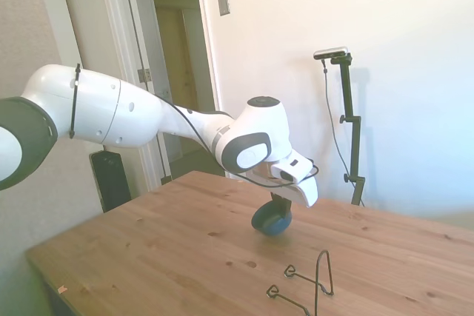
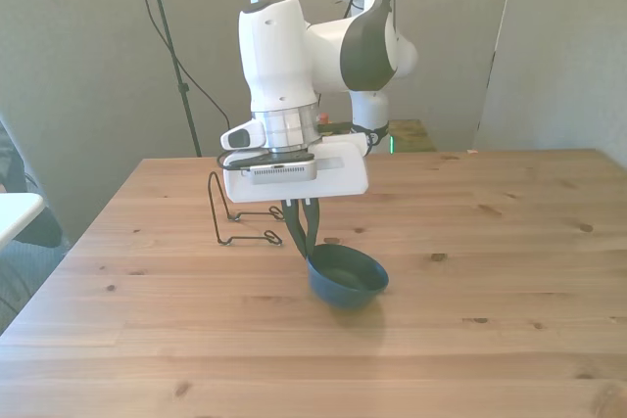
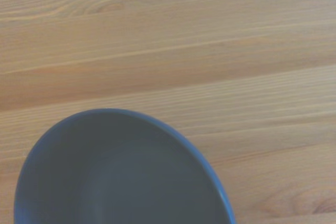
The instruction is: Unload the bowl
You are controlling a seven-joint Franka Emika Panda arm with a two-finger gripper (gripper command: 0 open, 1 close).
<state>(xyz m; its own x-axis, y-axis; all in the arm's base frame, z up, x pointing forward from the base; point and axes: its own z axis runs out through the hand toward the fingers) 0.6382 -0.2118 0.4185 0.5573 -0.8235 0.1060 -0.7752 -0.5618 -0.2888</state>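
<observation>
I will use my gripper to set the bowl down upright on the bare wooden planks [image 1: 281,234] [image 3: 157,203] near the black wire rack.
The small dark teal-blue bowl [image 2: 349,279] hangs clearly tilted, mouth tipped to one side, at or just above the wooden table [image 2: 490,340] near its middle. My gripper [image 2: 311,250] is shut on the bowl's rim on the side toward the front view's left, its dark fingers [image 2: 300,222] reaching down from the white hand. From the side the bowl [image 1: 271,220] shows below the gripper [image 1: 279,203]. Whether the bowl touches the wood I cannot tell. The wrist view holds the bowl's inside [image 3: 121,177] over bare planks.
A thin black wire rack [image 2: 233,212] stands on the table toward the front view's left, behind the bowl; in the side view the rack [image 1: 315,283] is near the picture's bottom. A doorway [image 1: 181,72] lies beyond the table.
</observation>
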